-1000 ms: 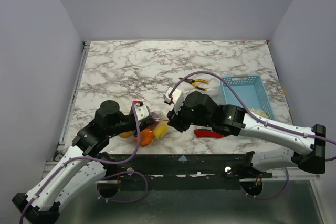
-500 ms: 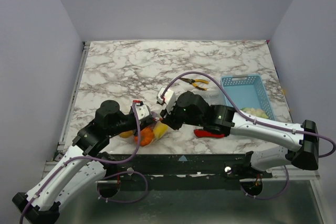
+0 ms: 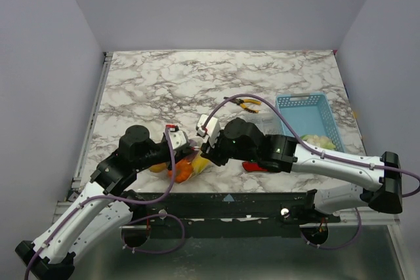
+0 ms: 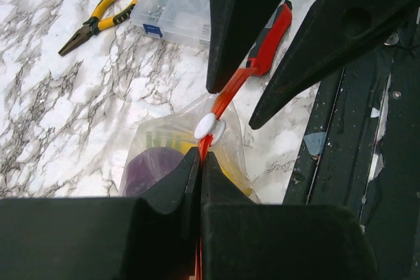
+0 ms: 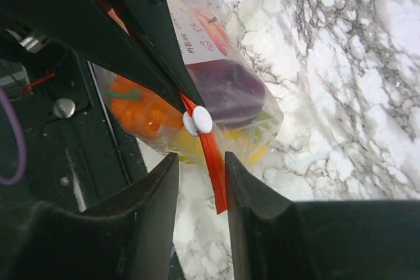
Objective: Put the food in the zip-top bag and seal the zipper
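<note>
My right gripper will hold the zipper's loose end before my left gripper takes the slider (image 4: 209,127), because my left gripper is pinching the zipper in the white slider's path.
The zip-top bag (image 3: 192,166) lies near the front edge with the food inside it: an orange pepper (image 5: 138,106), a purple bulb (image 5: 226,86), a yellow piece (image 5: 190,145) and a red tomato (image 5: 210,31). My left gripper (image 4: 200,157) is shut on one end of the orange-red zipper (image 4: 223,100). A white slider (image 5: 198,120) sits on the strip just past the left gripper's tips. My right gripper (image 5: 201,157) is open. The free end of the zipper (image 5: 214,172) hangs between its fingers and is not pinched.
A red-handled knife (image 4: 272,34) lies just right of the bag. Yellow-handled pliers (image 3: 248,103), a clear compartment box (image 4: 174,11) and a light blue mesh basket (image 3: 308,119) sit farther back on the right. The table's front edge (image 3: 226,193) is close in front of the bag.
My right arm has shifted left toward the bag, and its jaws narrowed briefly and widened again. The left gripper has kept its hold and not moved.
</note>
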Robot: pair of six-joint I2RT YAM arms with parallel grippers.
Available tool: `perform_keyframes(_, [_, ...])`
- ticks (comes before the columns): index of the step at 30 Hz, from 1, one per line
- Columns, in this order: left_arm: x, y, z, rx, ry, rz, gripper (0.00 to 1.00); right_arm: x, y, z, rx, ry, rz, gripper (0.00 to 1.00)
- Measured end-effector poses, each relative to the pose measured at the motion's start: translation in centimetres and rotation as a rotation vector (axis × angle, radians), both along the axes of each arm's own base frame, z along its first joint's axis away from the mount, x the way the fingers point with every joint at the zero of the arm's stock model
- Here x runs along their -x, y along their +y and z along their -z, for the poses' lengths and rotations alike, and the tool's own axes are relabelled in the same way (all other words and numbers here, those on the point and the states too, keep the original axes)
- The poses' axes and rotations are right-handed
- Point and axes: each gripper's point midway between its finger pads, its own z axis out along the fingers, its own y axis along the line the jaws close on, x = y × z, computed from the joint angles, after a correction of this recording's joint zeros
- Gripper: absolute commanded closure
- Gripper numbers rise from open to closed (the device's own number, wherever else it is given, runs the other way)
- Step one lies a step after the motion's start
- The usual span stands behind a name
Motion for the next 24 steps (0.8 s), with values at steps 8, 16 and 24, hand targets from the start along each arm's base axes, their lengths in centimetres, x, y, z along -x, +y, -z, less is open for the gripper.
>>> perform_keyframes(8, [0.0,0.0,0.0,0.002,0.007,-0.006,1.0,-1.1,-0.2,0.6,0.035,-0.086,0.039,0.72])
perform_keyframes(16, [0.0,0.0,-0.1,0.007,0.008,-0.011,1.0,-2.1,-0.4,1.2,0.056,-0.148,0.072,0.73])
perform_keyframes(24, [-0.1,0.0,-0.3,0.017,0.008,-0.014,0.61,-2.5,-0.2,0.8,0.061,-0.201,0.06,1.0])
